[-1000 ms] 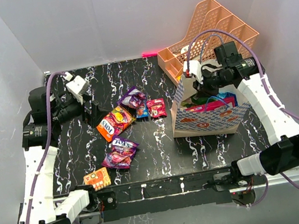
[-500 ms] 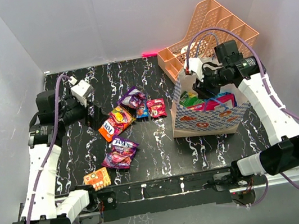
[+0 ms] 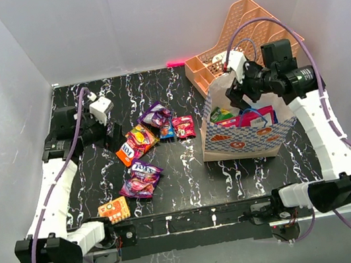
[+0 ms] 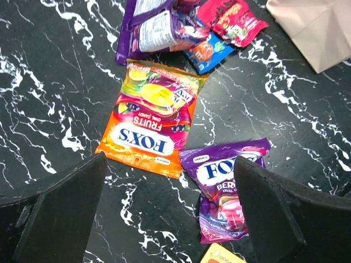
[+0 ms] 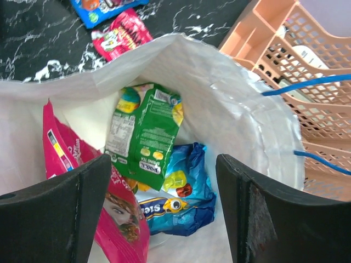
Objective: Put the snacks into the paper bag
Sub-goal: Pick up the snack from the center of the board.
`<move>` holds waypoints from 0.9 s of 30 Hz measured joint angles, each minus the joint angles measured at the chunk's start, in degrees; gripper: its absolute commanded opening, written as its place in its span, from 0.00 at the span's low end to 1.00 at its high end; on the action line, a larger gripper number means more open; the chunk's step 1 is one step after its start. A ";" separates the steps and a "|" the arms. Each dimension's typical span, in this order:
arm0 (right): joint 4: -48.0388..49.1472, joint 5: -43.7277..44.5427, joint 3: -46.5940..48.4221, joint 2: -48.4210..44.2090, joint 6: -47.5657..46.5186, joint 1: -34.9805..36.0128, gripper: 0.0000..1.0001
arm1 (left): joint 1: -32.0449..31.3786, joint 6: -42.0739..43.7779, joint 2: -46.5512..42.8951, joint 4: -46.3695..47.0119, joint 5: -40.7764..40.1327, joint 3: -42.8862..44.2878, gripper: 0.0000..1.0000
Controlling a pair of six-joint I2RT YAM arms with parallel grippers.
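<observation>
My left gripper is to close on the folded middle of the purple packet [image 3: 154,116] [image 4: 160,37] that rests against the small blue packet, behind the orange Fox's packet.
The paper bag [image 3: 238,141] stands open at the right of the table. My right gripper [image 3: 236,97] hovers open over its mouth with nothing between the fingers. Looking down the right wrist view past that gripper [image 5: 163,161], the bag [image 5: 230,93] holds a green packet [image 5: 143,131], a blue one [image 5: 184,197] and a pink one [image 5: 82,181]. Several snacks lie mid-table: an orange Fox's packet [image 3: 134,143], a purple Fox's packet [image 3: 141,179], a small orange box [image 3: 114,210]. My left gripper [image 3: 112,131] is open above the orange packet [image 4: 153,118] and the purple one [image 4: 225,186], touching neither.
A peach mesh organizer [image 3: 247,36] leans against the back wall right behind the bag. A purple packet [image 3: 154,115], a blue one [image 3: 166,130] and a red one [image 3: 183,126] lie left of the bag. White walls close in on three sides.
My right gripper has opened, dropped the green packet into the bag and lifted back out of its mouth. My left arm has come down, toward the snacks on the table.
</observation>
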 measured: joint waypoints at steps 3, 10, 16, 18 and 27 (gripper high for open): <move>3.37 1.27 -0.02 -1.25 3.74 0.00 0.80 | 0.00 0.37 2.23 0.87 -1.09 -0.55 0.98; 13.99 2.49 -2.16 -3.67 13.11 0.00 0.80 | 0.00 0.11 9.53 4.74 -2.91 -0.57 0.98; 18.38 0.55 -4.50 -3.89 17.09 0.00 0.80 | -0.55 -2.21 16.92 8.70 -3.04 -0.07 0.97; 18.75 0.11 -5.07 -3.98 17.79 0.00 0.80 | -1.11 -3.26 19.58 10.29 -3.02 0.46 0.97; 19.74 -0.33 -5.20 -4.22 18.82 0.00 0.80 | -7.28 -13.60 33.99 17.75 -7.34 9.33 0.94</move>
